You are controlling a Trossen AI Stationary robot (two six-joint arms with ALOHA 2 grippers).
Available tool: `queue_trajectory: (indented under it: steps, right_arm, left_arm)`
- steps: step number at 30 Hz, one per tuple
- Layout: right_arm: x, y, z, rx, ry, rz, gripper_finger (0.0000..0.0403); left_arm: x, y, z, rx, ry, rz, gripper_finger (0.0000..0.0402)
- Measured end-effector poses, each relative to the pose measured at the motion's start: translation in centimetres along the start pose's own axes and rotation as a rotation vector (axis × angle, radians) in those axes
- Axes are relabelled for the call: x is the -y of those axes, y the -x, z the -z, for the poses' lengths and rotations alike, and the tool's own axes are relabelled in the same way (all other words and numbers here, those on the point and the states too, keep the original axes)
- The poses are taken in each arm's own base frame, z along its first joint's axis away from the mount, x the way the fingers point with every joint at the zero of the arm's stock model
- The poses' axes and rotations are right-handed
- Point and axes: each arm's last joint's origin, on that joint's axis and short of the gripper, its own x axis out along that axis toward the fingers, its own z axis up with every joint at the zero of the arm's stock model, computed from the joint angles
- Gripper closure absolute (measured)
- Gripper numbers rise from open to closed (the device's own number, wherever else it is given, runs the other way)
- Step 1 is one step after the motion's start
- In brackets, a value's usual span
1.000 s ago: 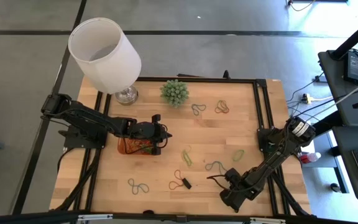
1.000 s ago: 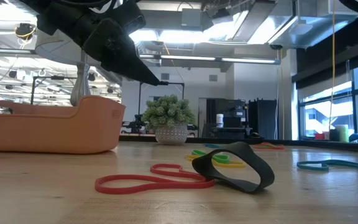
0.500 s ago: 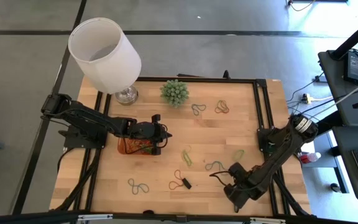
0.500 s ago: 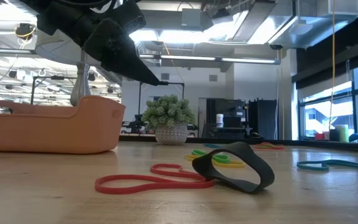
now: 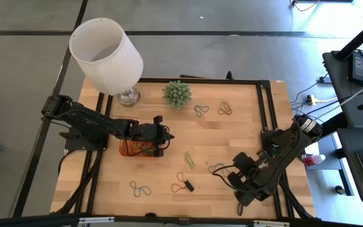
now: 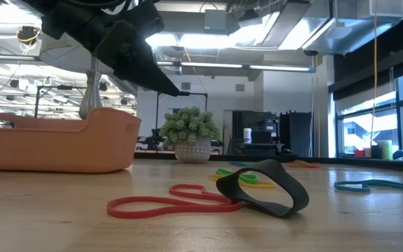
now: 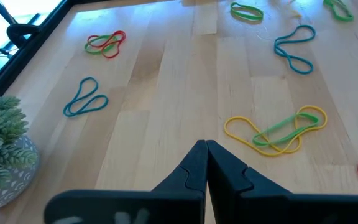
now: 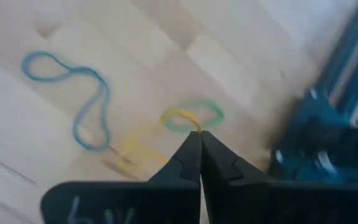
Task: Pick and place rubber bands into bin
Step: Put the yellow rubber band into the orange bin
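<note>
The robot's right gripper should release the yellow rubber band inside the orange bin, at the bin's end (image 5: 150, 147) toward the middle of the table.
Rubber bands lie flat and scattered on the wooden table: a red one (image 6: 166, 201) touching a black one (image 6: 264, 187), a blue-grey one (image 5: 218, 168), a yellow-and-green pair (image 7: 278, 130). The orange bin (image 5: 126, 150) stands left of centre with a few bands inside. My left gripper (image 5: 167, 135) hangs shut just above the bin's right end, nothing between its fingers (image 7: 205, 149). My right gripper (image 5: 238, 159) is shut, raised over the table's right front. A yellow band (image 8: 191, 116) hangs from its fingertips, and a green one lies on the wood just past them.
A white lampshade (image 5: 106, 53) on a glass foot stands at the far left corner, a spiky green plant (image 5: 176, 93) beside it. More bands lie at the far right (image 5: 225, 108) and near the front edge (image 5: 140, 188). Black rails (image 5: 263, 113) frame the table.
My right gripper has risen from low near the table's front edge, gone a little toward the far edge, and tipped to point more steeply down. It now hides the green band in the high view. The bands on the wood have not moved.
</note>
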Motion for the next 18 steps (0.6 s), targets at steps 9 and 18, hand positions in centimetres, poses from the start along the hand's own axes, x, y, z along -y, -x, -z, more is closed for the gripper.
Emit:
queue_trajectory:
  steps: [9,18]
  right_arm:
    - [-0.6,-1.4,-4.2,0.137,0.076,-0.009,0.0403]
    - [-2.9,-3.8,-10.5,0.231,0.238,-0.155,0.0403]
  left_arm:
    - [-0.5,0.7,2.0,-0.027,0.021,-0.048,0.04]
    - [-2.6,4.6,4.6,0.105,0.096,0.024,0.0399]
